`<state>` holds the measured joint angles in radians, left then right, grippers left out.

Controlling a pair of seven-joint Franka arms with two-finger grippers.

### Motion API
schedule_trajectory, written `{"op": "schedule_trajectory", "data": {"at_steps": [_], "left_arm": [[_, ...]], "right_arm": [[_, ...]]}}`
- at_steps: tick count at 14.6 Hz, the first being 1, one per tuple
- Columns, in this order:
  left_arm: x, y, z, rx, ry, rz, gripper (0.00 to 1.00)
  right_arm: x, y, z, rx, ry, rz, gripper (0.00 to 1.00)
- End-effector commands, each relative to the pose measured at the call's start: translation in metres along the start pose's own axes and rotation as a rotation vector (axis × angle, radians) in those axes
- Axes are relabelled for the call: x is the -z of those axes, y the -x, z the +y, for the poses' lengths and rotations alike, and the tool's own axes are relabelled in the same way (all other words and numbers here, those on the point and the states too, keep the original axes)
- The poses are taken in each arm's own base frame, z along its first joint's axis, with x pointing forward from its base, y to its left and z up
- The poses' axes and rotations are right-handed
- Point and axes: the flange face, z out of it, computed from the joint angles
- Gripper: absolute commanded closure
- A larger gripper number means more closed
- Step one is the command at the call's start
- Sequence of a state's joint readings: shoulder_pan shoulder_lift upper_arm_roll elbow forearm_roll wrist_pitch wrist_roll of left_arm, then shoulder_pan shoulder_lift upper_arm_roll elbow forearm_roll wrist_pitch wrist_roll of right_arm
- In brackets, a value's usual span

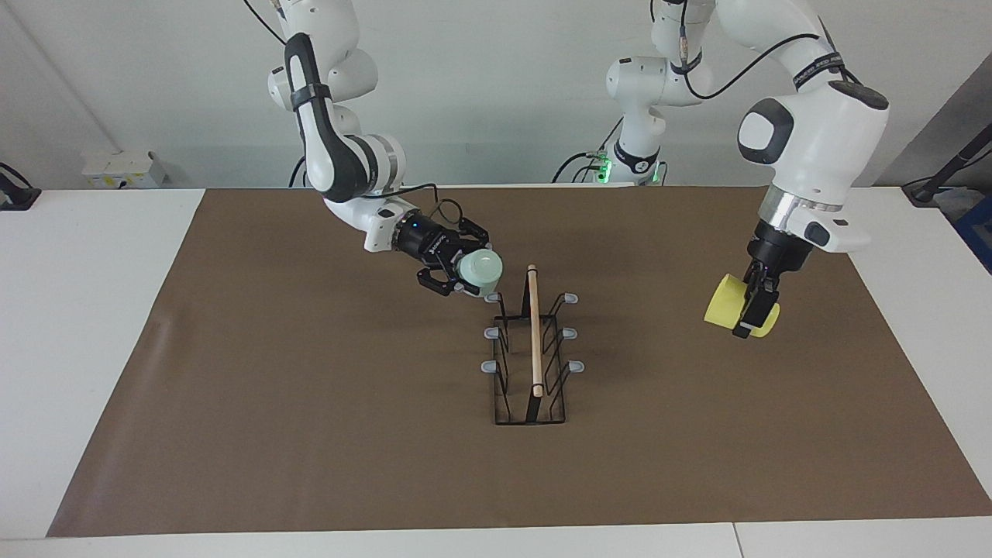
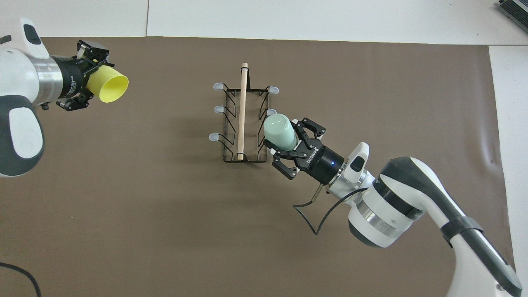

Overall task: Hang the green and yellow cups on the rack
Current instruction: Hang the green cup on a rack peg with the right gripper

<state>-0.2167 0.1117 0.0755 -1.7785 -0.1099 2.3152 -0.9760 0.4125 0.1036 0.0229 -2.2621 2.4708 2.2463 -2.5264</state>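
The robot's right gripper should leave the pale green cup hanging on the rack's peg (image 2: 265, 143) nearest the robots, on the side that faces that gripper.
My right gripper (image 1: 471, 277) (image 2: 285, 143) is shut on the pale green cup (image 1: 480, 268) (image 2: 279, 130). It holds the cup tilted, just over the grey-tipped prong (image 1: 493, 297) nearest the robots on the right arm's side of the rack (image 1: 533, 364) (image 2: 242, 119). In the overhead view the cup hides that prong. The black wire rack stands mid-mat with a wooden rod (image 1: 534, 329) along its top. My left gripper (image 1: 756, 311) (image 2: 91, 82) is shut on the yellow cup (image 1: 727, 302) (image 2: 108, 84), on its side in the air over the left arm's end of the mat, mouth toward the rack.
A brown mat (image 1: 310, 403) covers most of the white table (image 1: 85, 310). A small white box (image 1: 124, 169) sits at the table's edge nearest the robots, at the right arm's end. The right arm's cable (image 2: 313, 214) hangs over the mat.
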Motion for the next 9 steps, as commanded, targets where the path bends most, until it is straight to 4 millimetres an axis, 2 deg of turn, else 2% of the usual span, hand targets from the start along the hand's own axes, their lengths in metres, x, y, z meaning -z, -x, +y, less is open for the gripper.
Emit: {"op": "schedule_trajectory", "data": {"at_steps": [1, 5, 9], "left_arm": [[0.009, 0.034, 0.003, -0.125, -0.05, 0.054, 1.0], [-0.002, 0.065, 0.01, -0.264, -0.086, 0.114, 1.0], [-0.017, 0.107, 0.007, -0.489, -0.102, 0.222, 1.0]], "right_arm": [[-0.017, 0.009, -0.008, -0.001, 0.001, 0.016, 1.0], [-0.022, 0.019, -0.003, 0.042, 0.001, 0.01, 1.0], [-0.029, 0.044, 0.006, 0.084, 0.015, 0.018, 1.0]]}}
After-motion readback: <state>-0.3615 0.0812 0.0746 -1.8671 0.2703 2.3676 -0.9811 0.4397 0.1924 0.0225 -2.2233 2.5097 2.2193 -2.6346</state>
